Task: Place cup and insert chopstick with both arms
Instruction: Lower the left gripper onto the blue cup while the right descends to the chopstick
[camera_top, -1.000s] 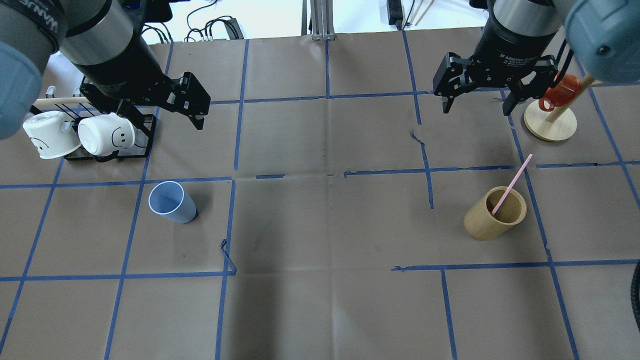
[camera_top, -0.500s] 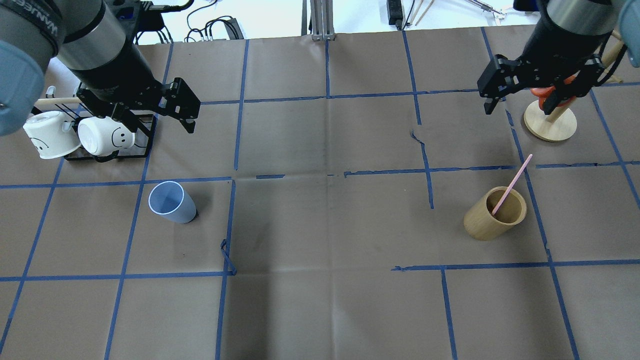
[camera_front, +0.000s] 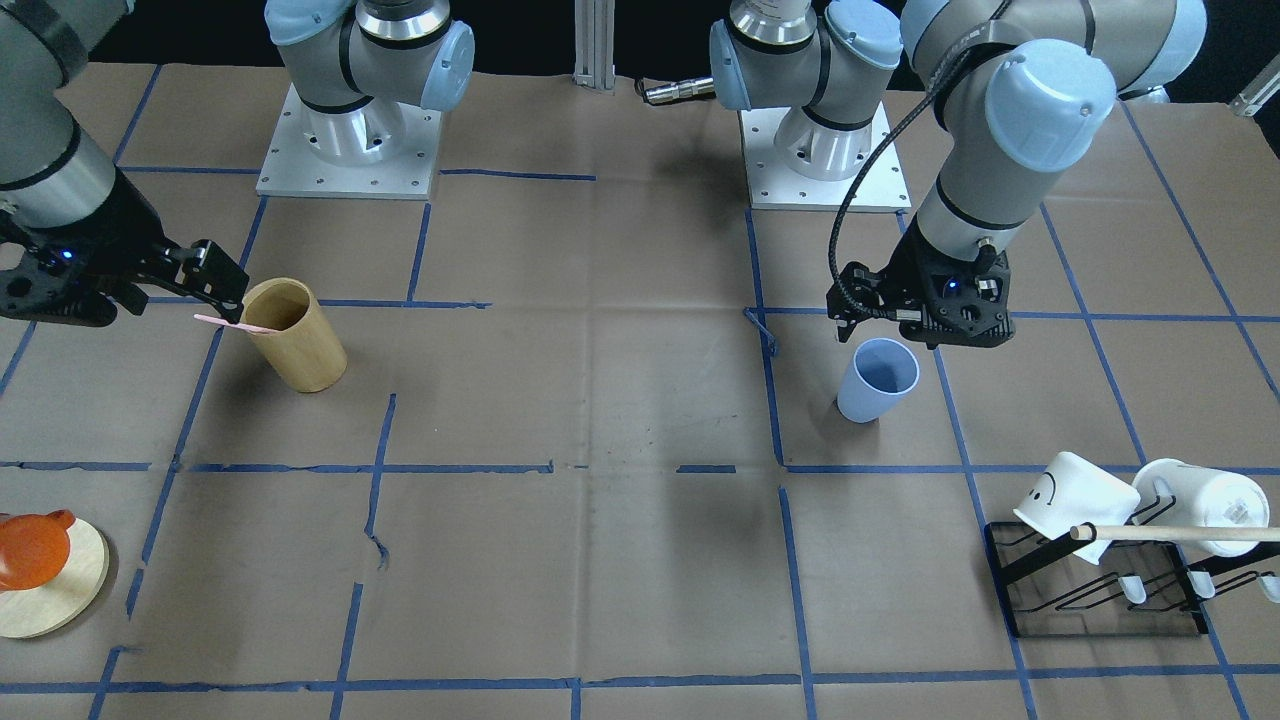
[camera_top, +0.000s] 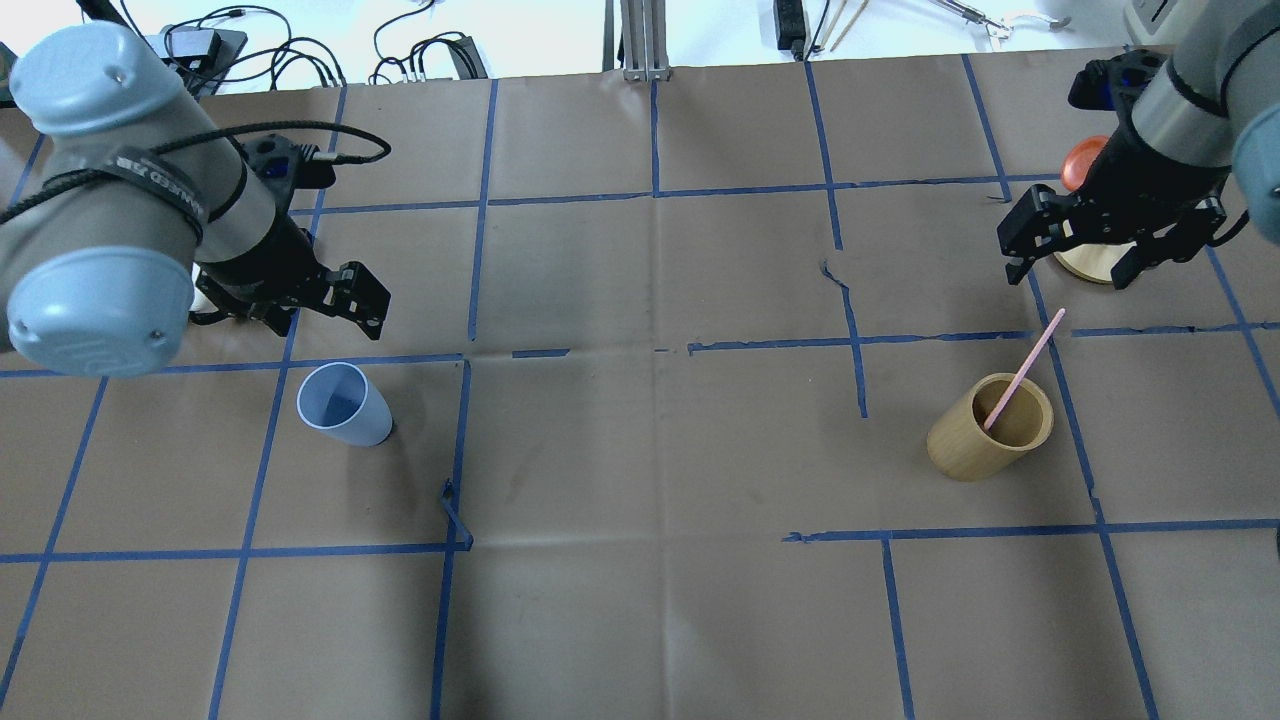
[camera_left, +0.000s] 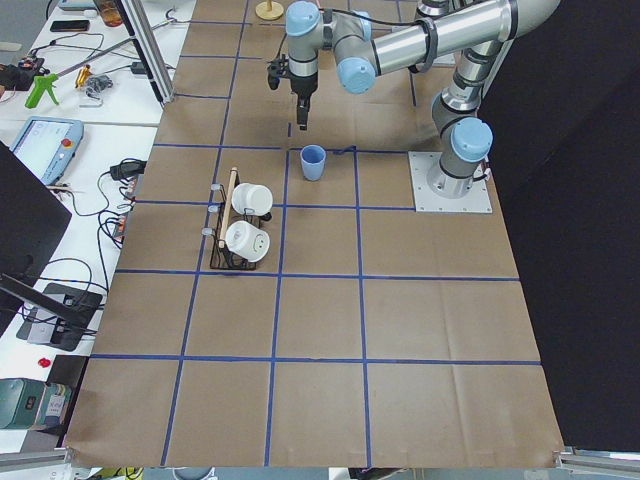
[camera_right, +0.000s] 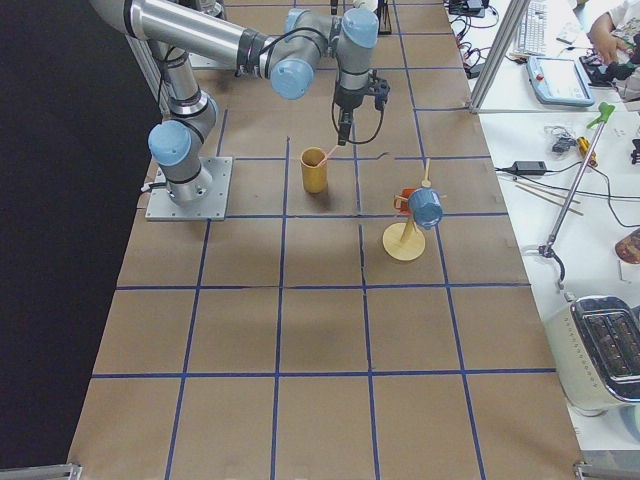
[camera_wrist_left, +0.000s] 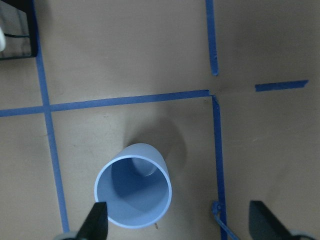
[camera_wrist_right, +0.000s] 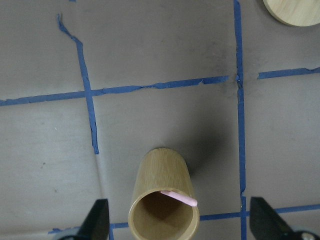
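Observation:
The robot's left gripper needs to next move to the light-blue cup and close on the cup's rim (camera_front: 855, 359) (camera_wrist_left: 170, 192) on the side facing the wooden cup.
The light-blue cup (camera_top: 345, 405) stands upright on the left of the table; it also shows in the front view (camera_front: 878, 380) and the left wrist view (camera_wrist_left: 133, 185). My left gripper (camera_top: 300, 310) is open and empty, above and just beyond the cup (camera_left: 313, 163). One pale pink chopstick (camera_top: 1025, 370) leans in a tan wooden cup (camera_top: 990, 428) on the right, its top sticking out past the rim (camera_wrist_right: 179, 198). My right gripper (camera_top: 1072, 268) is open and empty, above and just beyond the wooden cup (camera_wrist_right: 161, 200).
A black wire rack (camera_front: 1100, 590) holds two white mugs (camera_front: 1075, 490) under a long wooden rod (camera_front: 1170, 533) beyond the blue cup. An orange mug (camera_front: 35, 550) hangs on a round-based wooden stand (camera_top: 1085, 265) by the right gripper. Blue tape lines grid the brown table.
My left gripper has moved from over the mug rack back toward the blue cup. My right gripper has moved right and back toward the wooden cup. Both stay open.

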